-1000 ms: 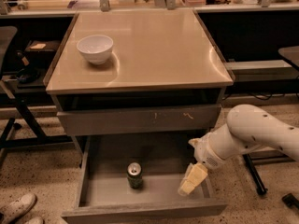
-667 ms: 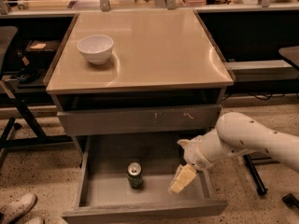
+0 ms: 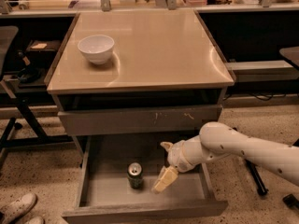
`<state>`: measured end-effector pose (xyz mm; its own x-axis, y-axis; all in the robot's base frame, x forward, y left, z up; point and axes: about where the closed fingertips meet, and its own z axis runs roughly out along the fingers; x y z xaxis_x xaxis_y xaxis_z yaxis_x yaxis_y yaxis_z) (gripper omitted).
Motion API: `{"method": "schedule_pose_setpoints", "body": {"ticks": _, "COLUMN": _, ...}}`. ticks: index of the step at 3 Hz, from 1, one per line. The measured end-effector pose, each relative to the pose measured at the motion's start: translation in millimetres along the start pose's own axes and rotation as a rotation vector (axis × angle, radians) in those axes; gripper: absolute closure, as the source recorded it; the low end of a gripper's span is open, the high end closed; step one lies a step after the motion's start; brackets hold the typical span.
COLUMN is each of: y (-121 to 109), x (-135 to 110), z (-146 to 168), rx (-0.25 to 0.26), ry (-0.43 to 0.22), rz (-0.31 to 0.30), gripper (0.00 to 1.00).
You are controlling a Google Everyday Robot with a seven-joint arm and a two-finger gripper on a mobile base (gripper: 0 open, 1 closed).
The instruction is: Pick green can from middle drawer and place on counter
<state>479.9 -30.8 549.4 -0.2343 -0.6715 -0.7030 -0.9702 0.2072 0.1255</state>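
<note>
My gripper is going to close around the green can's body (image 3: 135, 178), just under its top, in the open middle drawer.
The green can (image 3: 135, 175) stands upright on the floor of the open middle drawer (image 3: 85, 183), left of centre. My gripper (image 3: 163, 179) hangs inside the drawer just to the right of the can, apart from it by a small gap. The white arm reaches in from the right. The tan counter (image 3: 154, 45) is the top of the cabinet above the drawer.
A white bowl (image 3: 96, 48) sits on the counter's left side. The shut drawer front with pale scratches (image 3: 140, 119) overhangs the open drawer. A chair base (image 3: 14, 120) stands at left, white shoes (image 3: 18, 206) at bottom left, and another chair leg (image 3: 254, 176) at right.
My arm has moved left across the drawer, bringing the gripper from the right side to just beside the can. The can has not moved.
</note>
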Motion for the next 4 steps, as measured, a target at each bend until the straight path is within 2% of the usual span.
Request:
{"method": "schedule_pose_setpoints", "body": {"ticks": 1, "y": 0.9, "x": 1.9, "z": 2.1, "rx": -0.005, "ry": -0.001, "rz": 0.004, "gripper": 0.00}}
{"method": "schedule_pose_setpoints", "body": {"ticks": 2, "y": -0.4, "x": 8.0, "z": 27.5, "rx": -0.001, "ry": -0.007, "rz": -0.011, "gripper": 0.00}}
{"method": "schedule_pose_setpoints", "body": {"ticks": 3, "y": -15.2, "x": 8.2, "z": 61.5, "rx": 0.042, "ry": -0.048, "rz": -0.056, "gripper": 0.00}}
{"method": "schedule_pose_setpoints", "body": {"ticks": 4, "y": -24.6, "x": 9.3, "z": 82.0, "rx": 0.075, "ry": -0.077, "rz": -0.071, "gripper": 0.00}}
